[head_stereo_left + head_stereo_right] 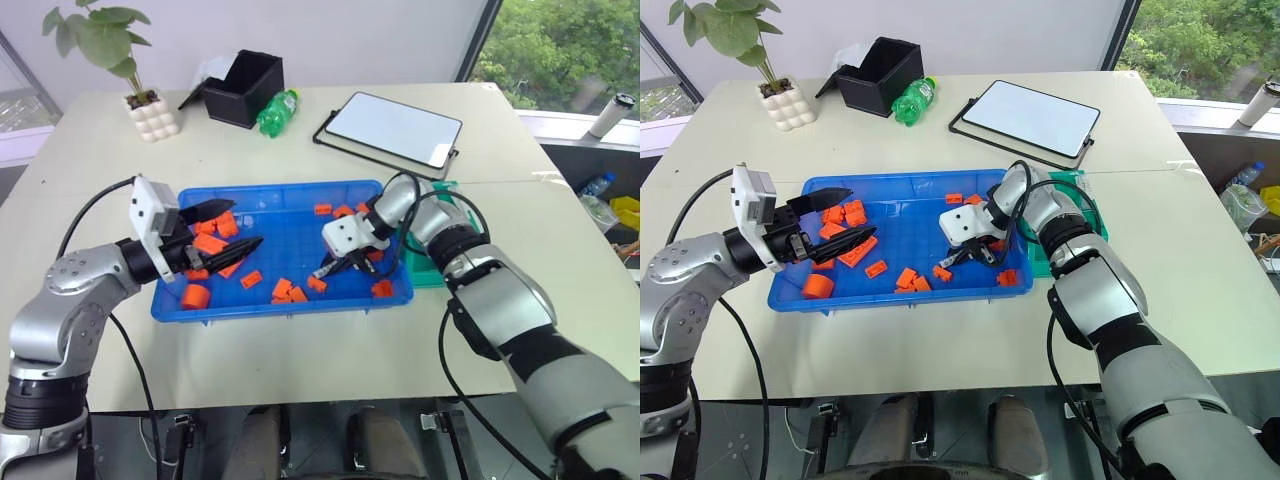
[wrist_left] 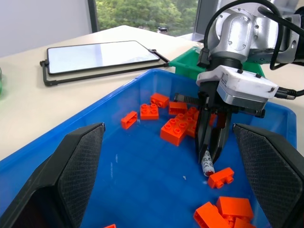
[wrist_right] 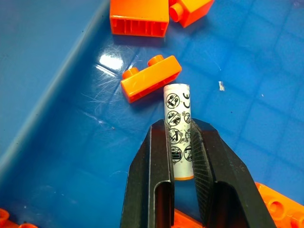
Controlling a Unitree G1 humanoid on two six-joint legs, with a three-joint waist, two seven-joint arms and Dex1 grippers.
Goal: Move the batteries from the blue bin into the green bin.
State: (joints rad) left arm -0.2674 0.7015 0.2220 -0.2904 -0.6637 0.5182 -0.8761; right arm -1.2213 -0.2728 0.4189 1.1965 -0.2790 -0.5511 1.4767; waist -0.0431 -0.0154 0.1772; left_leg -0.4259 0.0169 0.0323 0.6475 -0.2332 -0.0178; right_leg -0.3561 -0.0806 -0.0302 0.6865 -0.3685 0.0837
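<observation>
My right gripper has the battery. It will let the battery go in the half of the green bin nearer the framed tablet (image 1: 429,217).
The blue bin (image 1: 290,228) lies in the middle of the table, strewn with orange blocks. In its right half my right gripper (image 1: 330,268) points down at the floor of the bin, shut on a battery (image 3: 178,130), a white-labelled cylinder pinched between the two black fingers (image 3: 152,161). The same battery (image 2: 207,165) hangs from those fingers just above the blue floor, beside an orange block (image 2: 221,177). My left gripper (image 1: 222,226) hovers level over the bin's left end, open and empty. The green bin (image 1: 432,262) stands against the blue bin's right side, mostly hidden by my right arm.
A framed tablet (image 1: 392,128) lies behind the bins. A black box (image 1: 245,88), a green bottle (image 1: 277,111) and a potted plant (image 1: 150,108) stand at the back left. Orange blocks (image 1: 213,238) crowd the blue bin's left side.
</observation>
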